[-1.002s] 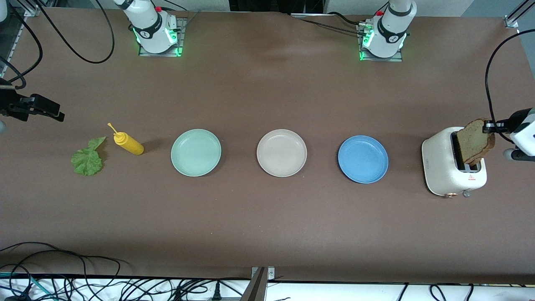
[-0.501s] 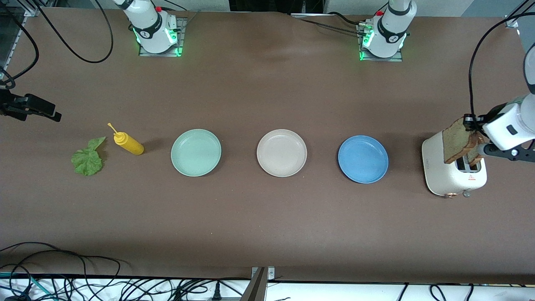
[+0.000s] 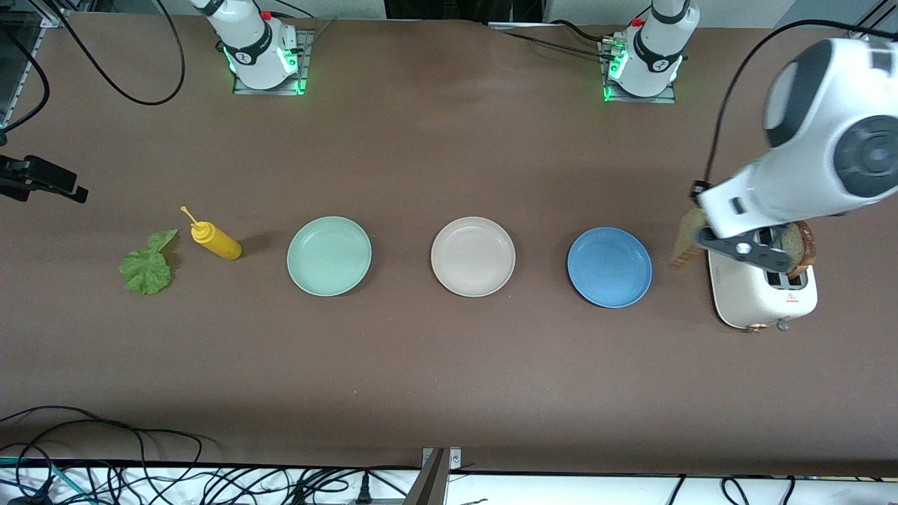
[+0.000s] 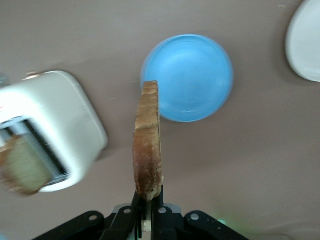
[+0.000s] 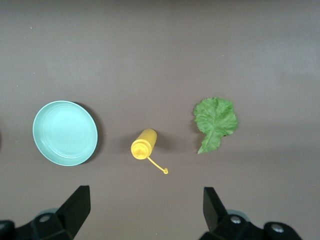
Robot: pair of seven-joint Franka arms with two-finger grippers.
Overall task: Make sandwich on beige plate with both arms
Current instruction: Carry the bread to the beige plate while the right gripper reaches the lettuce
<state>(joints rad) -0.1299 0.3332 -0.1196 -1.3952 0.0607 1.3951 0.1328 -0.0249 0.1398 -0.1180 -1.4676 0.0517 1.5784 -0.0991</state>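
Note:
The robot's left gripper will release the tan bread slice flat on the middle of the bare beige plate (image 3: 477,257). The slice is held on edge between toaster and blue plate.
My left gripper (image 4: 148,202) is shut on the lower edge of a tan bread slice (image 4: 148,140), held on edge over the table between the toaster (image 3: 761,298) and the blue plate (image 3: 609,266). In the front view that slice (image 3: 683,242) pokes out from under the left arm's wrist. A second slice (image 3: 801,245) stands in the toaster's slot. The beige plate (image 3: 472,256) lies bare at mid-table. A green lettuce leaf (image 3: 147,265) lies toward the right arm's end. My right gripper (image 5: 145,207) hangs open and holds nothing, over the table by the leaf and the bottle.
A mint-green plate (image 3: 329,255) sits beside the beige one, toward the right arm's end. A yellow squeeze bottle (image 3: 217,240) stands upright between the mint plate and the leaf. Cables (image 3: 140,477) run along the table edge nearest the front camera.
The left arm has lifted the bread slice clear of the toaster and swung it toward the blue plate. The right gripper has drifted slightly toward its end of the table.

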